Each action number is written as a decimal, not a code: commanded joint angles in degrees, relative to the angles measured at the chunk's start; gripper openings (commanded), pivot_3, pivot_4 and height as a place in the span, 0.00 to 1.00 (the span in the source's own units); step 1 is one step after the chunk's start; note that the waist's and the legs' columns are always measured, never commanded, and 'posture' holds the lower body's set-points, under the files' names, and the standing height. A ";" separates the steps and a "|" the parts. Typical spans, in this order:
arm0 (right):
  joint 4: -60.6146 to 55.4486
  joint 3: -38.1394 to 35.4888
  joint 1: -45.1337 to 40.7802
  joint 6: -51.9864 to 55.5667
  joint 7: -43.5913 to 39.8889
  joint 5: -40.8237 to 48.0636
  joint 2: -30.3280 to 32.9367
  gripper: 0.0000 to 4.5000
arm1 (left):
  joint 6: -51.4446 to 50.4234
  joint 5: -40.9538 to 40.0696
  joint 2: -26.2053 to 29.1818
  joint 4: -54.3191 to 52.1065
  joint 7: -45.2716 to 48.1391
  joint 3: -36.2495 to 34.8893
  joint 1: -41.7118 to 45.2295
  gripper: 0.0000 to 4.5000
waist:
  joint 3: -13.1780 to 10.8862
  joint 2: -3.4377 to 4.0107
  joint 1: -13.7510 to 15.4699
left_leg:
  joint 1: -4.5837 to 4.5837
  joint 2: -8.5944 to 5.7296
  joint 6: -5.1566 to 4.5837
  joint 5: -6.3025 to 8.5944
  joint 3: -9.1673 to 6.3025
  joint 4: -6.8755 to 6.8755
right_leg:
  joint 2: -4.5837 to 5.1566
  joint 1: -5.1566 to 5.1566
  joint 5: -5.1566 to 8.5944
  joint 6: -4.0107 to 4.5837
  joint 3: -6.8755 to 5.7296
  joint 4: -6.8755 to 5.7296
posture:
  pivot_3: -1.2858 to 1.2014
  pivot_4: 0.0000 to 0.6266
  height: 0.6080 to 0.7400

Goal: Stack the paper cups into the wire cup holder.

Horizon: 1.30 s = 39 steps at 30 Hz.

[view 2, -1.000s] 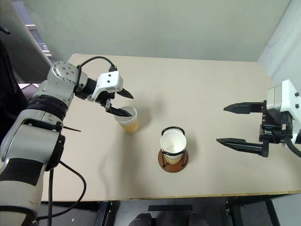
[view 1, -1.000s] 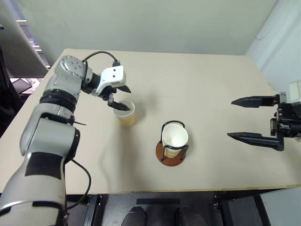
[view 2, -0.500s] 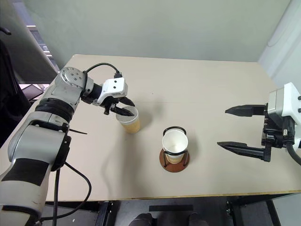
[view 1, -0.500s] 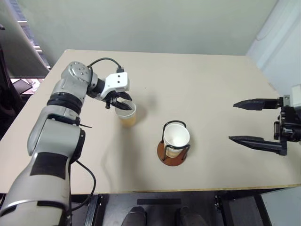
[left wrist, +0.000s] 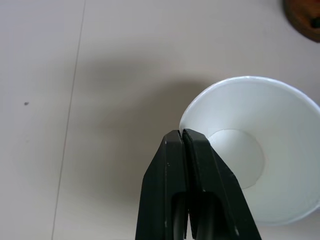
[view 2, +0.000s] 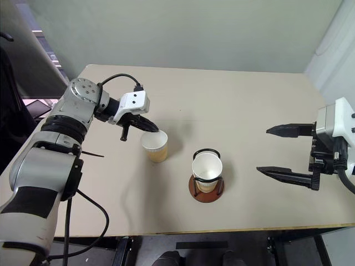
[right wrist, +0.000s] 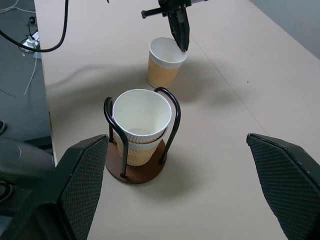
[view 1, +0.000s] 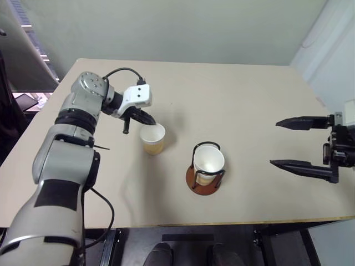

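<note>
I will release the tan paper cup with my left gripper inside the two nested paper cups (view 1: 209, 159) in the wire cup holder.
One tan paper cup (view 1: 152, 138) stands on the table, left of and a little behind the wire cup holder (view 1: 203, 179). My left gripper (view 1: 148, 123) comes down at its far-left rim and is shut on that rim, with one finger inside and one outside, as the left wrist view shows at the fingertips (left wrist: 175, 142). Two nested paper cups (right wrist: 141, 117) sit inside the holder's black loops. Off to the right, my right gripper (view 1: 274, 142) hovers open and empty, well apart from the holder.
The beige table (view 1: 249, 100) ends close in front of the holder and just beyond my right gripper. A black cable (view 1: 119, 72) loops over my left wrist. Dark equipment (view 1: 22, 100) lies past the table's left edge.
My left gripper has gone from open around the cup's rim to shut on it. The cup has slid slightly toward the holder. The right gripper has stayed still.
</note>
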State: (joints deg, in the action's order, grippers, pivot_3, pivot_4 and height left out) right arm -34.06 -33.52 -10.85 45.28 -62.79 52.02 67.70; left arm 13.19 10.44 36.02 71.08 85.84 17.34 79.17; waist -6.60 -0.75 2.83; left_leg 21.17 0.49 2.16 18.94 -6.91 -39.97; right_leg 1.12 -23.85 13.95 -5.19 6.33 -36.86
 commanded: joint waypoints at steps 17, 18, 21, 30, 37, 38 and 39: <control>1.30 0.71 -1.36 -3.37 -0.19 -1.41 0.83 1.00 | -9.68 -29.76 3.98 -21.00 6.66 4.75 3.60 0.01 | 0.01 0.00 0.03 | 0.26 -0.23 -0.15 -0.03 -0.08 -0.09 | 0.10 -0.08 -0.07 -0.23 -0.06 0.05 | 0.52 0.24 1.00; 1.41 0.86 -1.46 -3.48 -0.19 -1.49 0.85 1.00 | -11.90 -33.84 4.70 -24.00 6.66 5.24 4.01 0.01 | 0.00 0.01 0.02 | 0.29 -0.18 -0.15 -0.03 -0.15 -0.11 | 0.18 -0.08 -0.07 -0.23 0.02 0.07 | 0.52 0.24 1.00; 1.72 0.69 -1.42 -3.62 -0.49 -1.84 1.01 1.00 | -17.60 -45.86 7.58 -33.92 6.66 7.83 3.96 0.01 | 0.00 0.01 0.08 | 0.41 -0.20 -0.16 -0.03 -0.19 -0.11 | 0.18 -0.12 -0.08 -0.25 0.00 0.11 | 0.52 0.24 1.00; 0.93 -3.49 0.79 -1.99 -1.13 -1.97 1.32 1.00 | -18.97 -59.60 9.94 -43.91 6.66 19.24 4.28 0.01 | 0.05 0.19 0.18 | 0.31 -0.27 -0.20 -0.06 -0.25 -0.15 | 0.26 0.00 -0.07 -0.26 0.10 0.06 | 0.52 0.24 1.00; -1.67 -7.48 3.10 0.35 0.04 -0.85 0.91 1.00 | -15.31 -58.15 5.98 -41.32 6.66 25.23 5.33 0.01 | 0.04 0.18 0.20 | 0.29 -0.35 -0.21 -0.07 -0.19 -0.15 | 0.34 0.09 -0.07 -0.26 0.11 0.13 | 0.52 0.24 1.00; -2.02 -8.06 3.48 0.72 0.14 -0.75 0.80 1.00 | -14.78 -57.67 5.47 -40.77 6.66 25.82 5.41 0.01 | 0.04 0.18 0.17 | 0.31 -0.33 -0.21 -0.07 -0.20 -0.14 | 0.34 0.09 -0.07 -0.27 0.13 0.15 | 0.52 0.24 1.00; -2.37 -8.58 3.84 1.07 0.25 -0.67 0.69 1.00 | -14.28 -57.11 4.84 -40.09 6.66 26.25 5.48 0.01 | 0.04 0.18 0.20 | 0.32 -0.34 -0.21 -0.07 -0.17 -0.14 | 0.31 0.08 -0.07 -0.27 0.08 0.15 | 0.52 0.24 1.00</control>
State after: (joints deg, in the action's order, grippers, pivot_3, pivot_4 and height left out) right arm -35.18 -38.82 -7.05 45.92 -63.15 50.47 68.00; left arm -2.67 -47.05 41.04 30.44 90.69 43.88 82.62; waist -6.56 -0.56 3.02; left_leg 21.49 0.15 1.95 18.87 -7.10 -40.11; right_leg 1.45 -23.77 13.88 -5.45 6.46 -36.71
